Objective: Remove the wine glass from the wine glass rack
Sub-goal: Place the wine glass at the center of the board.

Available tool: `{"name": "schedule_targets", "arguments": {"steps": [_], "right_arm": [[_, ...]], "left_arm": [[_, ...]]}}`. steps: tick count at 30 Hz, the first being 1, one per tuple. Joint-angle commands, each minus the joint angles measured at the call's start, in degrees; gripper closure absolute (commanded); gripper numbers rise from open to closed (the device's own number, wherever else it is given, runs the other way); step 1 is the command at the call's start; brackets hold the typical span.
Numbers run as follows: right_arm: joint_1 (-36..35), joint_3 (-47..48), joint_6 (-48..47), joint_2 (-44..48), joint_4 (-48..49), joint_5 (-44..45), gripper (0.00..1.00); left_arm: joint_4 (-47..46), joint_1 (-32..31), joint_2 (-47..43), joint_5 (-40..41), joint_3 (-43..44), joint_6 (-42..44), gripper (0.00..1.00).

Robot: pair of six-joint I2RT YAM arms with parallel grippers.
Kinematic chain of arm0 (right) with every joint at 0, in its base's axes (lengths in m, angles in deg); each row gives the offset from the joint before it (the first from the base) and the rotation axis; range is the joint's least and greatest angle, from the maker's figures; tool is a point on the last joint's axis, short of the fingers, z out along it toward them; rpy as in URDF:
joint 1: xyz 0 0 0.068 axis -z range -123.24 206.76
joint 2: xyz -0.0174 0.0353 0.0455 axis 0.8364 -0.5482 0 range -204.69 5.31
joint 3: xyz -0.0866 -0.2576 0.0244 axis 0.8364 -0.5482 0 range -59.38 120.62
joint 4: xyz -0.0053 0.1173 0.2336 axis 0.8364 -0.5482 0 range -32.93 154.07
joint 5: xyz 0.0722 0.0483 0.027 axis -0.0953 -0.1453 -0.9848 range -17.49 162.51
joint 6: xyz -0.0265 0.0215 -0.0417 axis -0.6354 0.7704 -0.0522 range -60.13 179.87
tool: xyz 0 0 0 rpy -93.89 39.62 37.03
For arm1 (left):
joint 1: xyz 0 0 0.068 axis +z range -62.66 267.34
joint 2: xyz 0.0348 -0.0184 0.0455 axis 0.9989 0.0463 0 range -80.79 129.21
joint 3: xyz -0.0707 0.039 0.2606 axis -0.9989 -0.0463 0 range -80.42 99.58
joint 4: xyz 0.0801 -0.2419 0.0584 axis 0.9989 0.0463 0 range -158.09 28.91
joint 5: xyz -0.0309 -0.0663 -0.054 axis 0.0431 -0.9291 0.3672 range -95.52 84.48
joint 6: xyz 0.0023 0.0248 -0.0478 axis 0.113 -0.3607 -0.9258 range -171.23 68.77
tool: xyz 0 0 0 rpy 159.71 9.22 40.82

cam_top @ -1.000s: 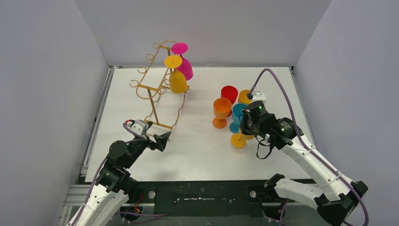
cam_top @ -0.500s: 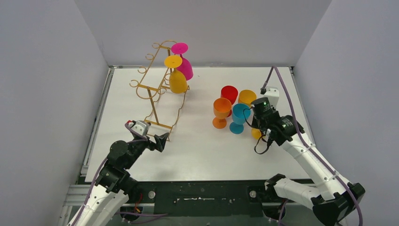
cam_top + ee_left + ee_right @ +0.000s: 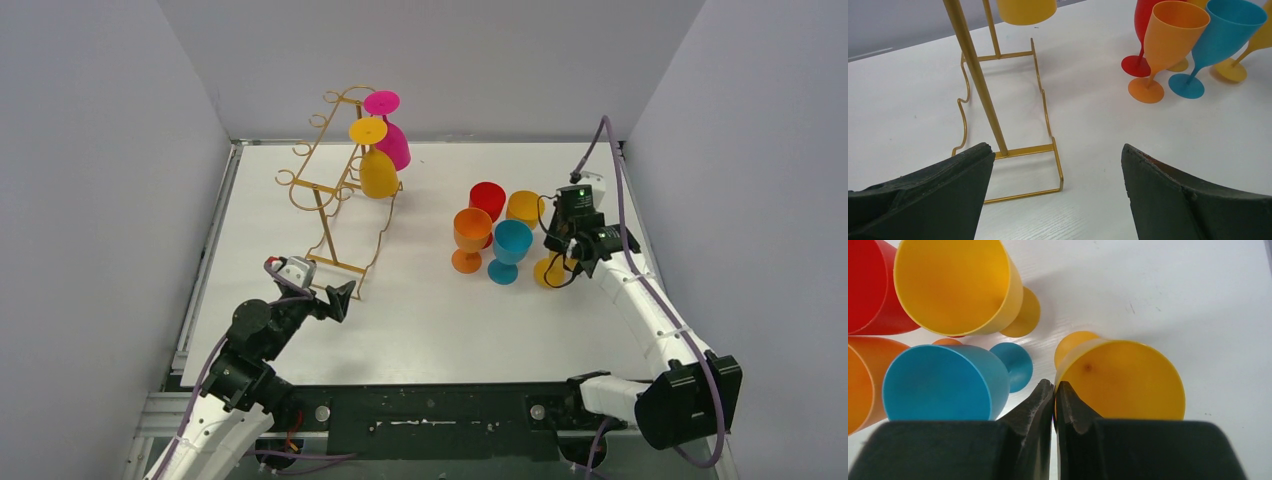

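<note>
My right gripper is going to let go of the yellow wine glass on the white table (image 3: 538,274) (image 3: 1060,359), close beside the foot of the blue glass.
The gold wire wine glass rack (image 3: 330,190) stands at the back left, with a yellow wine glass (image 3: 378,172) and a magenta one (image 3: 392,143) hanging upside down from its arms. My left gripper (image 3: 340,298) is open and empty, just in front of the rack's base (image 3: 1048,150); its post (image 3: 975,75) rises between the fingers in the left wrist view. My right gripper (image 3: 575,248) is shut on the rim of another yellow wine glass (image 3: 1128,380), upright to the right of the blue glass, with its foot (image 3: 550,270) at the table.
Red (image 3: 487,200), orange (image 3: 471,235), blue (image 3: 510,245) and yellow-orange (image 3: 524,207) glasses stand clustered at centre right, close to the held glass. In the right wrist view the blue glass (image 3: 938,385) is just left of my fingers. Grey walls enclose the white table (image 3: 430,320).
My right gripper has carried the yellow glass from in front of the blue glass to the right and back, beside the cluster. The left arm has barely moved.
</note>
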Motion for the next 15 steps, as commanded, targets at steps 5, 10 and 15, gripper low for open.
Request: {"name": "schedule_targets", "arguments": {"steps": [5, 10, 15], "right_arm": [[0.05, 2.39, -1.30, -4.94, 5.71, -2.15, 1.00], [-0.05, 2.42, -1.87, -6.44, 5.78, -3.32, 0.99], [-0.13, 2.98, -2.64, -6.32, 5.36, -4.19, 0.98]], "left_arm": [[-0.11, 0.26, -0.44, 1.69, 2.93, 1.14, 0.03], [0.15, 0.26, -0.18, 1.89, 2.93, 1.35, 0.03], [0.35, 0.21, -0.07, 2.31, 2.97, 1.55, 0.03]]}}
